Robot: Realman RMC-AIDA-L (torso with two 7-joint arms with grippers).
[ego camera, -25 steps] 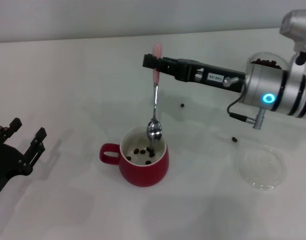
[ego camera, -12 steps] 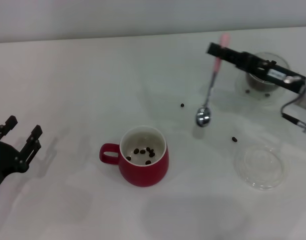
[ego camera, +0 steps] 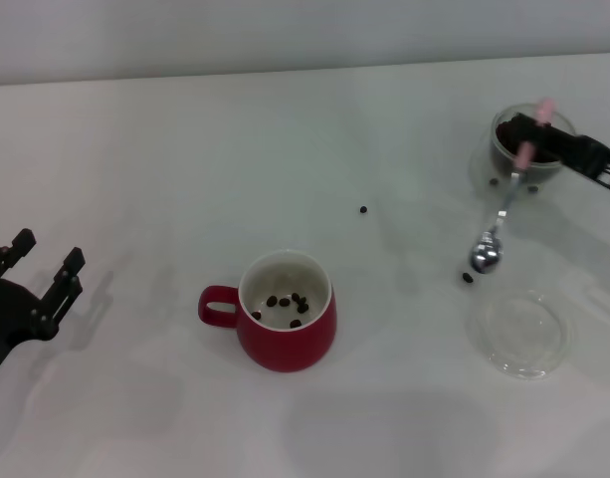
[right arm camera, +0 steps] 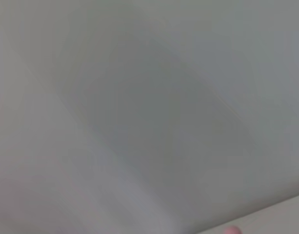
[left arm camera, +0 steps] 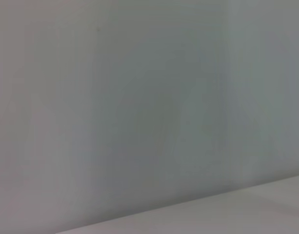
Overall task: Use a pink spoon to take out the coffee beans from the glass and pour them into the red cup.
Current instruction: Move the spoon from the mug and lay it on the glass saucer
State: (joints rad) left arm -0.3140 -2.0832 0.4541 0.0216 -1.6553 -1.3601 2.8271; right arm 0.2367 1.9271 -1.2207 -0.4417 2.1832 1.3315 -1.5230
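My right gripper has the pink spoon, hanging low in front of the glass. Next, I set it down across the far rim of the clear round dish [ego camera: 503, 306].
In the head view my right gripper [ego camera: 528, 134] is shut on the pink spoon [ego camera: 504, 204] at its pink handle end, in front of the glass [ego camera: 528, 149] at the far right. The spoon hangs down with its silver bowl low over the table, by a loose bean. The glass holds dark coffee beans [ego camera: 508, 129]. The red cup [ego camera: 285, 311] stands at the middle front with several beans [ego camera: 287, 301] inside, handle to the left. My left gripper [ego camera: 41, 267] is open, parked at the left edge. The right wrist view shows only a pink tip of the spoon [right arm camera: 231, 230].
A shallow clear round dish [ego camera: 523, 334] lies at the front right. Two loose beans lie on the white table [ego camera: 135, 179]: one [ego camera: 363, 209] near the middle, one [ego camera: 468, 278] under the spoon's bowl. The left wrist view shows only a plain wall and a strip of the white table.
My right arm has carried the spoon from above the red cup to the right, to in front of the glass. The left arm has barely moved.
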